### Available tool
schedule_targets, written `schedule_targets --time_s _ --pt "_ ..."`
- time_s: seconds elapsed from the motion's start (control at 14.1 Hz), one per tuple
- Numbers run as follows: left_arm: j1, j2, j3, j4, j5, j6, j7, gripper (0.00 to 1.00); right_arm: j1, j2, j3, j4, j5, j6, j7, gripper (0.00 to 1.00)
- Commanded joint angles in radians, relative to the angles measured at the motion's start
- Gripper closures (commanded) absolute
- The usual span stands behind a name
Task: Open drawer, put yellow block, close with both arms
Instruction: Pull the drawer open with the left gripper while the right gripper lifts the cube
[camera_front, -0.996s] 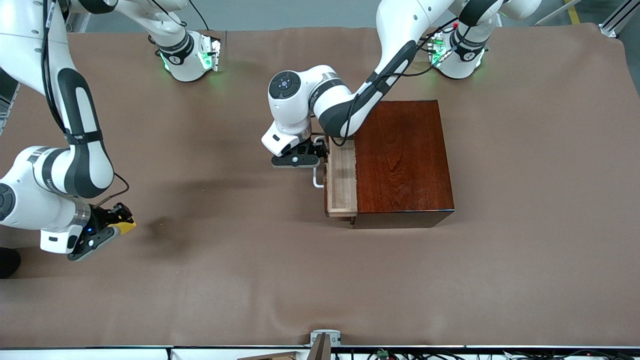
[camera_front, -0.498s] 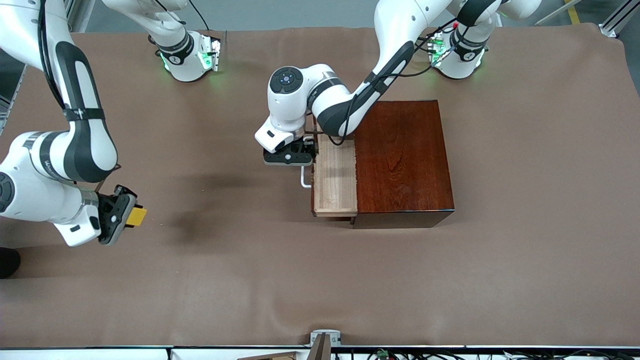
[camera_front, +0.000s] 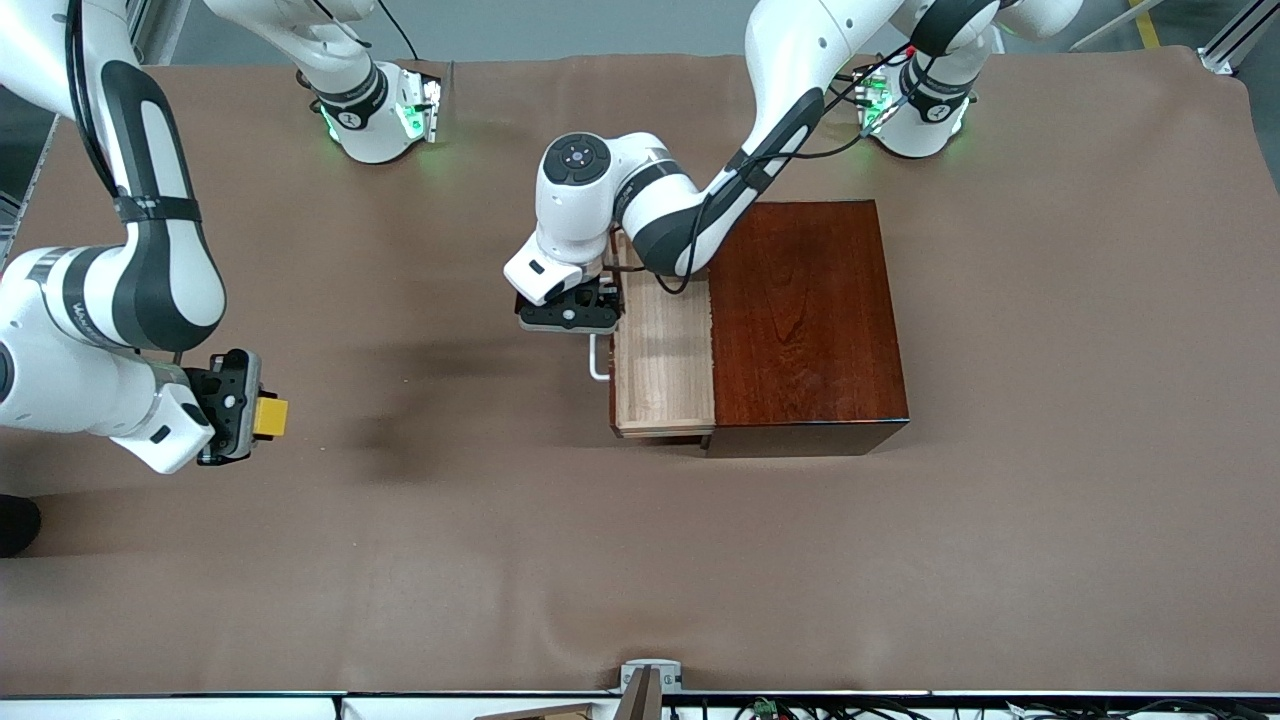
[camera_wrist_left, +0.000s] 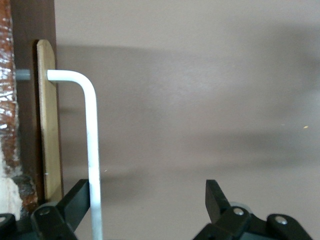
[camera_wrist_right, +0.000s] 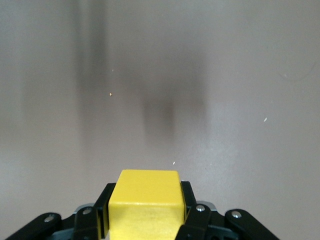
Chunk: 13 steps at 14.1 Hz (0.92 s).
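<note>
Next, my right hand releases the yellow block mid-way in the drawer's pale tray (camera_front: 661, 331).
The drawer (camera_front: 662, 370) stands partly out of the reddish-brown box (camera_front: 805, 320); its pale tray shows empty. My left gripper (camera_front: 570, 312) is at the drawer's front, open, with the white handle (camera_front: 597, 362) between its fingers. In the left wrist view the handle (camera_wrist_left: 90, 130) runs close against one finger (camera_wrist_left: 75, 200) of the left gripper (camera_wrist_left: 148, 200), and the other finger stands well apart. My right gripper (camera_front: 245, 408) is shut on the yellow block (camera_front: 270, 416) above the bare cloth at the right arm's end of the table. The right wrist view shows the block (camera_wrist_right: 145, 205) clamped between both fingers.
The brown cloth (camera_front: 640, 560) covers the whole table. The arms' green-lit bases (camera_front: 380, 110) stand along the edge farthest from the front camera. A small metal bracket (camera_front: 650, 675) sits at the table's edge nearest the front camera.
The drawer has slid farther out of the box, with my left gripper moving along at its handle. My right gripper has turned and risen a little with the yellow block in it.
</note>
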Motion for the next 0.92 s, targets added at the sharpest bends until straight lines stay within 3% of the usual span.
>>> schedule_targets --time_s 0.0,0.28,0.64,0.85 --pt "-0.012 0.05 -0.005 0.064 -0.017 0.068 -0.025 0.0 0.011 -0.023 0.02 -0.005 0.005 -0.014 -0.028 1.0" --pt "-0.008 0.019 0.001 0.064 -0.017 0.026 -0.034 0.0 0.04 -0.046 0.07 -0.005 0.003 -0.014 -0.011 1.0" --pt "0.003 -0.126 0.056 0.063 -0.013 -0.236 -0.037 0.0 0.135 -0.047 0.073 0.014 0.005 -0.011 0.088 1.0" --pt "0.011 -0.266 0.144 0.061 -0.017 -0.432 -0.018 0.0 0.256 -0.038 0.083 0.049 0.006 -0.005 0.2 1.0"
